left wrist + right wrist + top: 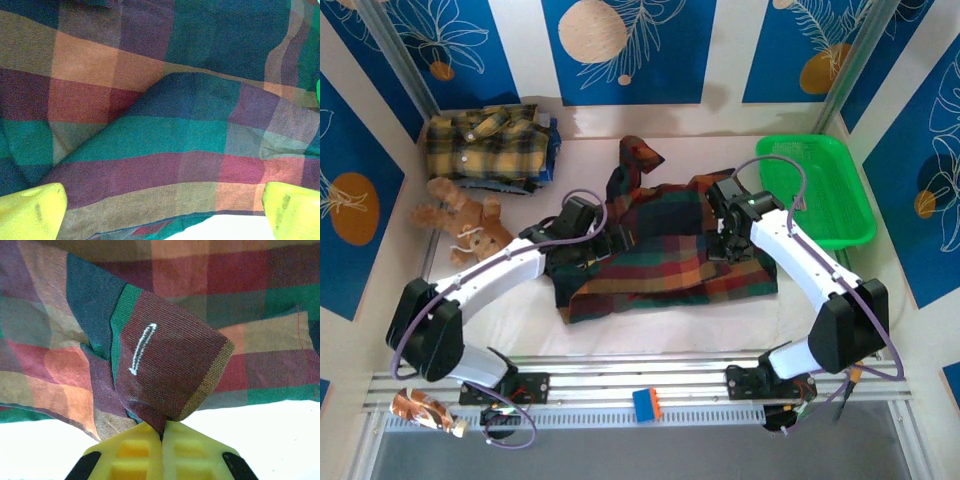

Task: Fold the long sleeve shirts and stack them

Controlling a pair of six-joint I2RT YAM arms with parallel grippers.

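My right gripper will release the maroon sleeve cuff on the plaid shirt's lower part (709, 281), a little inside the shirt's side edge nearest me.
A dark green, navy, red and orange plaid shirt (665, 255) lies spread and rumpled in the middle of the white table, one sleeve (638, 158) reaching toward the back. My left gripper (588, 228) hovers over the shirt's left part. Its yellow fingertips (30, 212) stand wide open above the cloth (175, 125), near its hem, with nothing between them. My right gripper (728, 228) is at the shirt's right side. In the right wrist view it (162, 432) is shut on a maroon fold of the shirt (170, 365) that bears a white buttonhole. A yellow and black plaid shirt (485, 145) sits folded at the back left.
A brown teddy bear (465, 222) lies left of my left arm. A green plastic basket (815, 185) stands at the back right. Something blue (553, 152) shows under the yellow shirt. A small blue and orange block (647, 403) rests on the front rail.
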